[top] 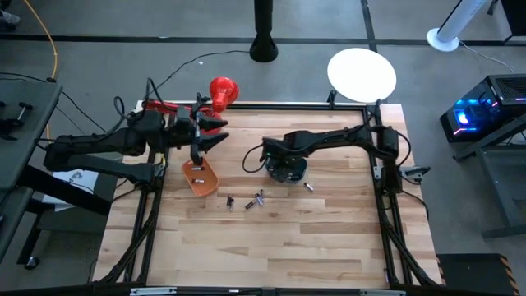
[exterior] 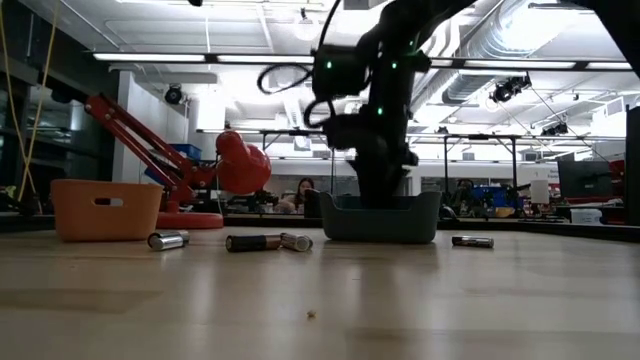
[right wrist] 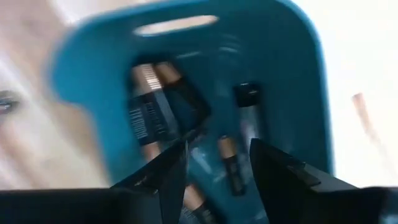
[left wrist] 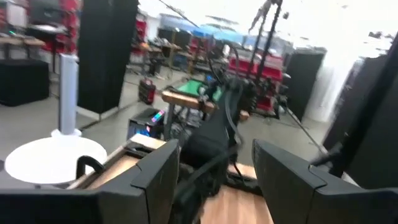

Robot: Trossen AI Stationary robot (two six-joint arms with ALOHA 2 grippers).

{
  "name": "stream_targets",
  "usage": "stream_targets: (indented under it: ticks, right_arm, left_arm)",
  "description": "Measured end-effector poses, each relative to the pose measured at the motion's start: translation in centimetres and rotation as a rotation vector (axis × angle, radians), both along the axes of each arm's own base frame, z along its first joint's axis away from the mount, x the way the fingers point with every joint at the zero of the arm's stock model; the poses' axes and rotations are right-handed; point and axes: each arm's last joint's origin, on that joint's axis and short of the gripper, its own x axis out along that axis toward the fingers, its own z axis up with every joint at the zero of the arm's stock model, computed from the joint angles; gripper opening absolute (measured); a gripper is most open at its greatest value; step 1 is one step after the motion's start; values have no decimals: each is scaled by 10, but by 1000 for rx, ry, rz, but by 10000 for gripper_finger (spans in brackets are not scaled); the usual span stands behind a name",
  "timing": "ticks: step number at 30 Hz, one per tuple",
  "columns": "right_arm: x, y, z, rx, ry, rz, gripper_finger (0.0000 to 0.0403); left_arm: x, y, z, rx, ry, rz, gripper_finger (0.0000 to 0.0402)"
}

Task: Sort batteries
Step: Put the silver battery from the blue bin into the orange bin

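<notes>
The silver battery is lying among copper-topped ones in the teal bin, so the robot's right gripper needs to take hold of it by its body (right wrist: 250, 127) and lift it out.
A teal bin (top: 288, 171) stands at mid-table with several batteries (right wrist: 149, 106) lying inside it. My right gripper (right wrist: 217, 155) points down into this bin, open, with the bin floor and several loose batteries (right wrist: 229, 163) showing in the gap. An orange bin (top: 200, 178) to the left holds two batteries (top: 197, 178). More batteries (top: 251, 200) lie on the wood near the bins, and one (top: 309, 187) lies to the right of the teal bin. My left gripper (top: 220, 131) is raised beyond the orange bin, level and open, with nothing between its fingers.
A red desk lamp (top: 222, 89) stands at the table's far left edge. In the low view, loose batteries (exterior: 252, 242) lie in front of the two bins. The near half of the wooden table (top: 271, 255) is bare wood.
</notes>
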Motion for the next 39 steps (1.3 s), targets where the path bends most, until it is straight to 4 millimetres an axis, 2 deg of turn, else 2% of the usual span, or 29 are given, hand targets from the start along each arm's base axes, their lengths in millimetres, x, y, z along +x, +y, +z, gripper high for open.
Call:
stream_targets:
  ticks: [5, 18, 26, 30, 36, 39]
  right_arm:
    - [1, -3, -13, -79, 56, -11, 167]
    - [4, -9, -11, -230, 80, 10, 167]
    - [9, -27, -45, -171, 111, -92, 164]
    - [9, -29, -55, -68, 121, -77, 128]
    - [10, -24, -55, -59, 126, -34, 27]
    - [10, -24, -55, -62, 127, -34, 21]
  left_arm:
    - [-1, 2, 4, -1, -44, 57, 193]
    - [-1, 2, 6, -35, -69, 57, 193]
    - [-1, 2, 6, -38, -69, 58, 193]
    - [-1, 2, 6, -60, -73, 55, 193]
    - [-1, 2, 5, -61, -64, 56, 193]
    - [-1, 2, 4, -61, -57, 56, 193]
